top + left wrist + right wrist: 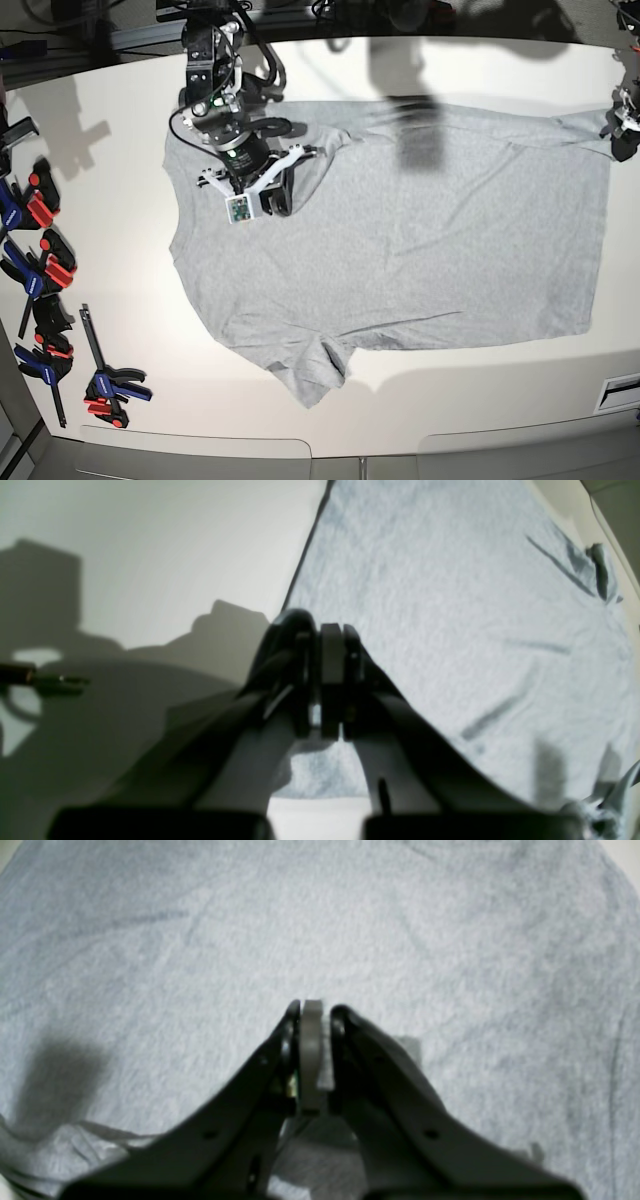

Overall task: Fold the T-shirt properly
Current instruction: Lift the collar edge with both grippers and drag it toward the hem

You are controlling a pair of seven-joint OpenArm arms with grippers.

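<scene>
Next, my left gripper releases the near corner of the T-shirt on the shirt's side edge (609, 181), folded a little toward the front.
The light grey T-shirt (420, 230) lies spread flat on the white table (130, 260), plain side up, with no lettering showing. My right gripper (272, 200) is at the shirt's upper left, near a sleeve. In the right wrist view the right gripper (312, 1010) is shut, with the shirt's cloth between its pads. My left gripper (612, 128) is at the shirt's near corner, on the right in the base view, where creases run toward it. In the left wrist view the left gripper (332, 630) is shut at the edge of the shirt (450, 605).
Several blue, red and black clamps (40, 270) lie along the table's left edge. Dark equipment and cables (350, 15) sit behind the table's near edge, on the robot's side. A white fixture (622, 392) is at the front right corner.
</scene>
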